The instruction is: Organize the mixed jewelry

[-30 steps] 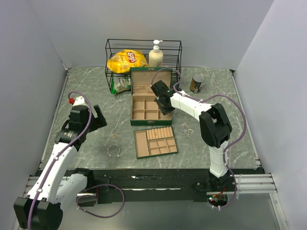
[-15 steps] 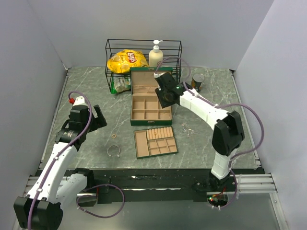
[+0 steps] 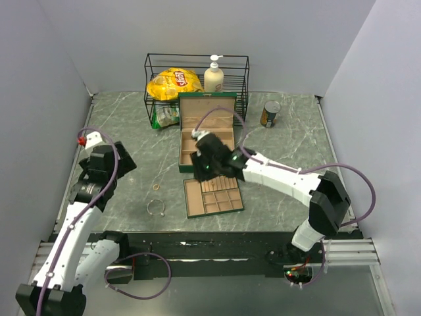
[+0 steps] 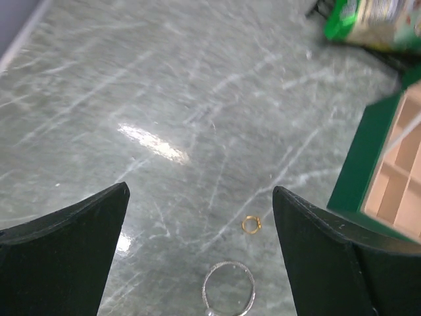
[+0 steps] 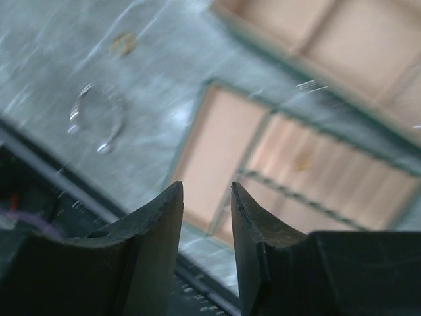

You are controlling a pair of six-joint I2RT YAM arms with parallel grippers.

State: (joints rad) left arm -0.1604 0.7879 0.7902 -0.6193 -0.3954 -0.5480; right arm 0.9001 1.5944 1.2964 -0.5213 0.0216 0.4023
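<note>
The next move for my right gripper is to go over to the bangle's side [image 3: 164,207] [image 5: 122,113] facing the tan-lined tray and close on it there.
A small gold ring [image 3: 156,187] and a thin silvery bangle with a bead [image 3: 155,207] lie on the marble table, left of the flat tan-lined tray [image 3: 214,195]. In the left wrist view the ring [image 4: 251,224] and the bangle [image 4: 228,296] lie below and between my wide-open fingers. My left gripper [image 3: 118,163] [image 4: 200,189] hangs empty, left of them. My right gripper [image 3: 199,172] [image 5: 205,187] hovers over the tray's far left corner, its jaws a narrow gap apart and empty. Its view shows the bangle [image 5: 99,115], the ring [image 5: 123,43] and a tiny gold piece [image 5: 302,160] in a tray compartment.
The open green box [image 3: 207,135] with tan compartments stands behind the tray; its edge shows in the left wrist view [image 4: 368,164]. A wire rack [image 3: 196,82] holds a chip bag and a soap bottle at the back. A can [image 3: 270,113] stands at the back right.
My right arm has swung from over the green box forward and left to the tray's far left corner. My left gripper has drawn back to the left.
</note>
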